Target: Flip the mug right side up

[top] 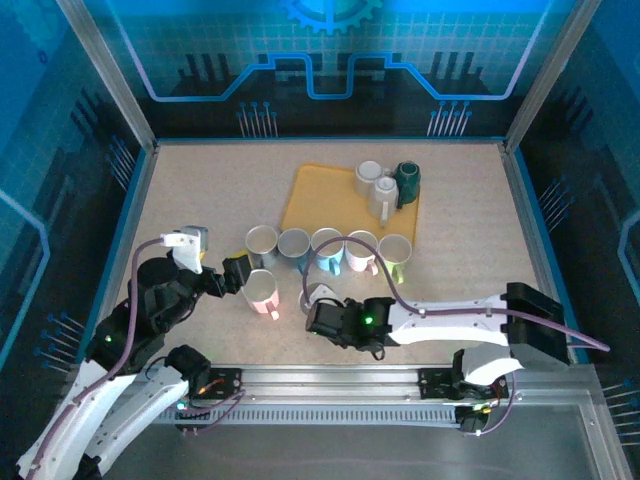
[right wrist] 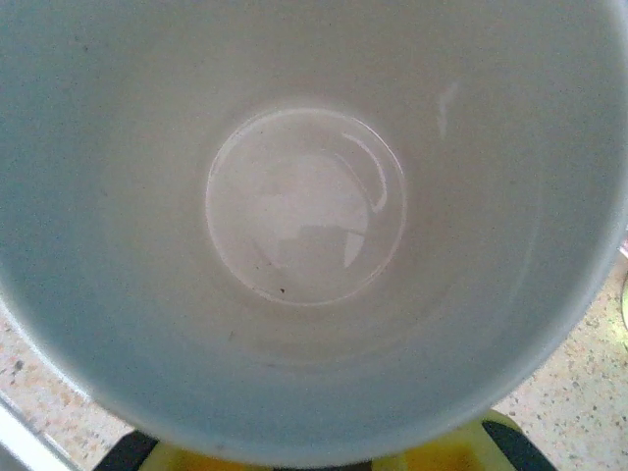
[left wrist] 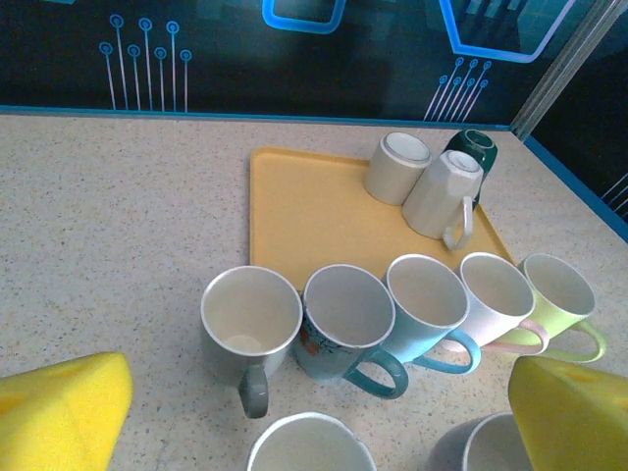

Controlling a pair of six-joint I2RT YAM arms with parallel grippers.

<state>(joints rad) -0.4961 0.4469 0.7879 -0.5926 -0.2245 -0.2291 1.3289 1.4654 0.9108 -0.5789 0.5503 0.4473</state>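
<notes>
Next, I let go of the grey mug with my right gripper on the table (top: pixel 295 290), close beside the white mug at my left gripper.
A grey mug (top: pixel 318 296) hangs mouth up above the table in front of the row of mugs, and my right gripper (top: pixel 326 306) is shut on its handle. The right wrist view looks straight down into its white inside (right wrist: pixel 304 206), with a yellow finger (right wrist: pixel 442 456) below the rim. The same mug shows low on the right in the left wrist view (left wrist: pixel 481 449). My left gripper (left wrist: pixel 319 397) is open. A white mug with a pink handle (top: pixel 262 293) stands upright between its yellow fingers (left wrist: pixel 64 407), untouched.
Several upright mugs stand in a row (left wrist: pixel 343 319) in front of a yellow tray (left wrist: pixel 304 201). On the tray, a cream mug (left wrist: pixel 397 167) and a white mug (left wrist: pixel 442 193) sit bottom up beside a dark green mug (left wrist: pixel 473 147). Glass walls enclose the table.
</notes>
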